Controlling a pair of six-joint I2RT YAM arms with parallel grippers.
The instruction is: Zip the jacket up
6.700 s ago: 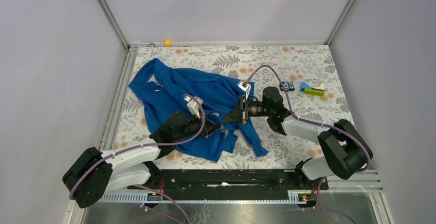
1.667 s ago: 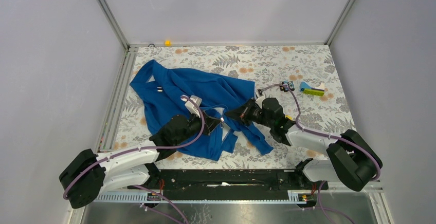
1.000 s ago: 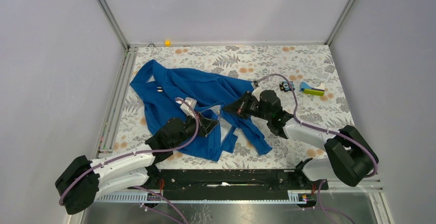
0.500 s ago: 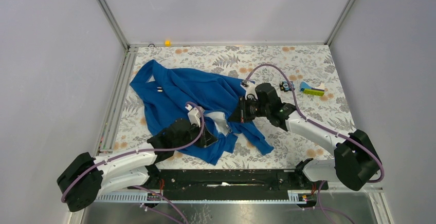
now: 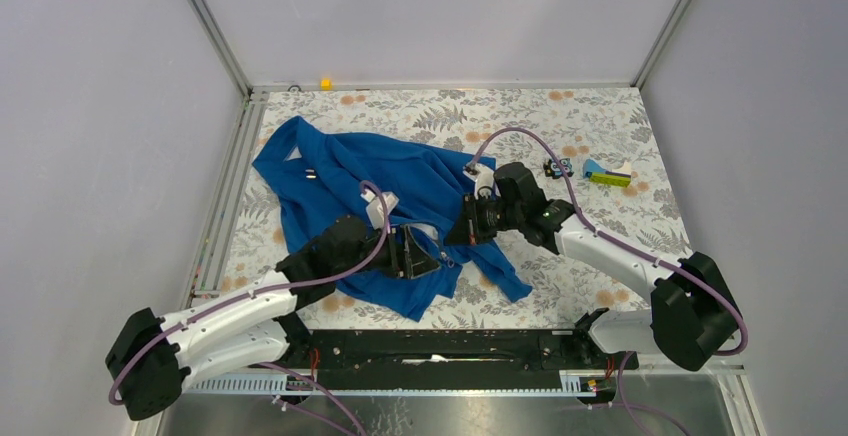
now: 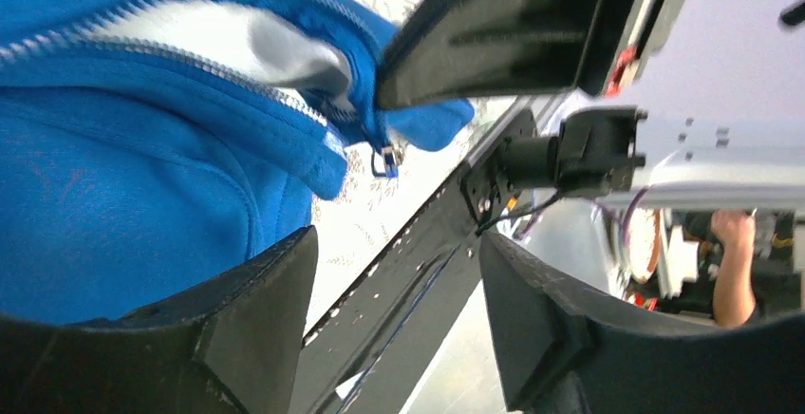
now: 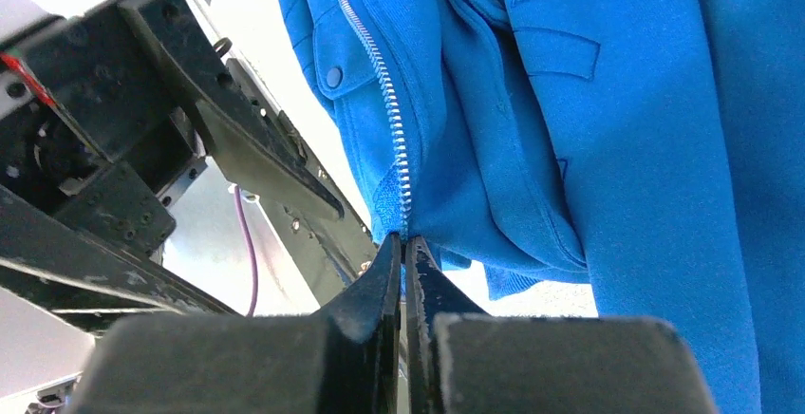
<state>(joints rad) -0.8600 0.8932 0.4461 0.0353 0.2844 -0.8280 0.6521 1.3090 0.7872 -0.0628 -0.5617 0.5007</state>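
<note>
I will open my right gripper, as it pinches the zipper edge at the lower end of the teeth and crowds the small pull, and then take hold of the fabric (image 7: 439,216) next to the teeth.
The royal-blue jacket (image 5: 340,186) lies crumpled on the left half of the floral table, its front hem towards the arms. My right gripper (image 7: 405,240) is shut on the lower end of one zipper edge, just below the silvery teeth (image 7: 389,110), and lifts it slightly. In the top view the right gripper (image 5: 463,228) sits at the jacket's right front. My left gripper (image 6: 397,276) stands open with nothing between its fingers, right next to the hem. Beyond it hang the other zipper edge, some white lining (image 6: 228,44) and a small pull (image 6: 384,159). Seen from above, the left gripper (image 5: 428,259) is just left of the right one.
A yellow-green and blue object (image 5: 607,174) and a small dark item (image 5: 558,167) lie at the right rear of the table. A small yellow piece (image 5: 326,83) sits at the back rail. The black base rail (image 5: 440,346) runs along the near edge.
My left gripper has opened and let go of the jacket's hem, shifting a little to the right. The right gripper stays shut on the zipper edge, almost unmoved over the last half second.
</note>
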